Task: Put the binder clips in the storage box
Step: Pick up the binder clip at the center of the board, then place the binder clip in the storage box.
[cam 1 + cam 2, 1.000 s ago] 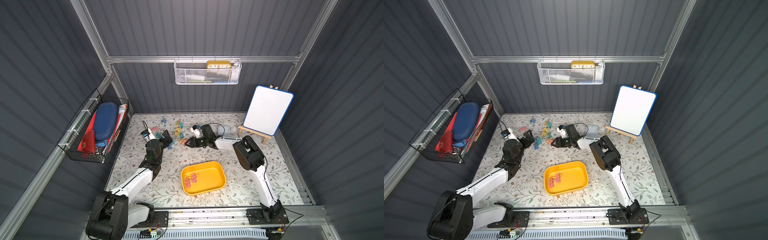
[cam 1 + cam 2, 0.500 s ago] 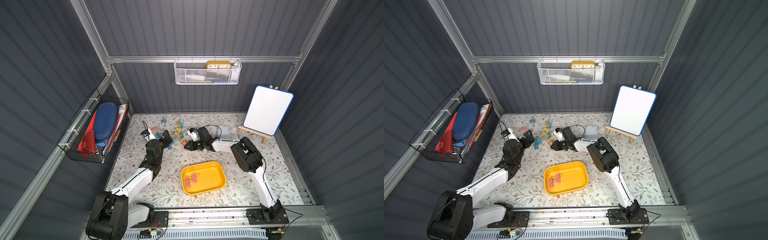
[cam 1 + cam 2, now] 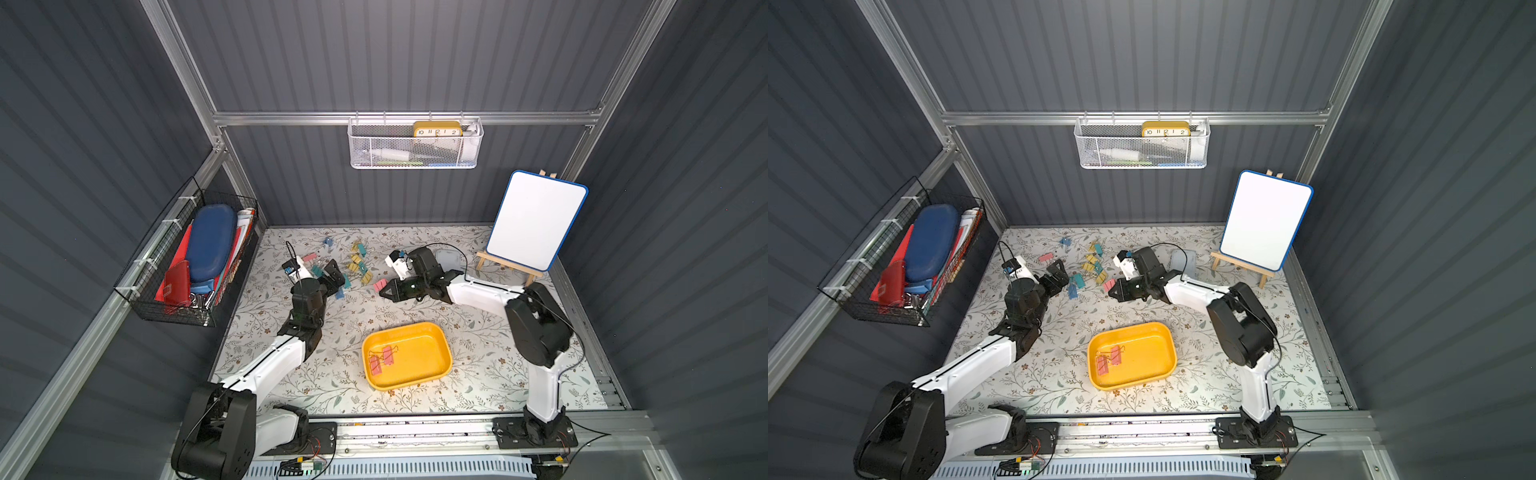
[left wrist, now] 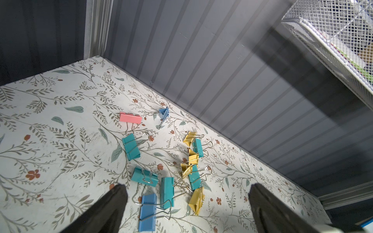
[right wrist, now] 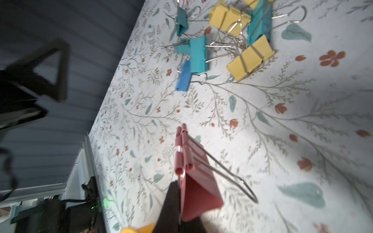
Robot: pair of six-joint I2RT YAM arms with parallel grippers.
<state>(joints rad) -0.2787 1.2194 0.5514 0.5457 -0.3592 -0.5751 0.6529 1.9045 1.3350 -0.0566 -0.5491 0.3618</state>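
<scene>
My right gripper is going to set the pink binder clip down in the yellow storage box, next to the box's pink clips, toward the front edge (image 3: 389, 373).
My right gripper (image 5: 182, 209) is shut on a pink binder clip (image 5: 193, 177), which it holds low over the floral mat; both top views show this clip (image 3: 379, 285) (image 3: 1108, 285) at the gripper's tip. My left gripper (image 4: 186, 188) stands open over a loose cluster of teal, yellow and blue binder clips (image 4: 167, 191) (image 3: 357, 264), with nothing held. One more pink clip (image 4: 130, 117) lies farther back. Nearer the front, the yellow storage box (image 3: 419, 353) (image 3: 1150, 353) holds two pink clips (image 3: 382, 359).
A whiteboard on an easel (image 3: 536, 224) stands at the back right. A translucent lid (image 3: 449, 262) lies behind the right arm. A black wire basket (image 3: 195, 257) hangs on the left wall. A white mesh basket (image 3: 415, 145) hangs on the back wall.
My right gripper's jaws have closed on the pink clip. The left arm has not moved and stays open.
</scene>
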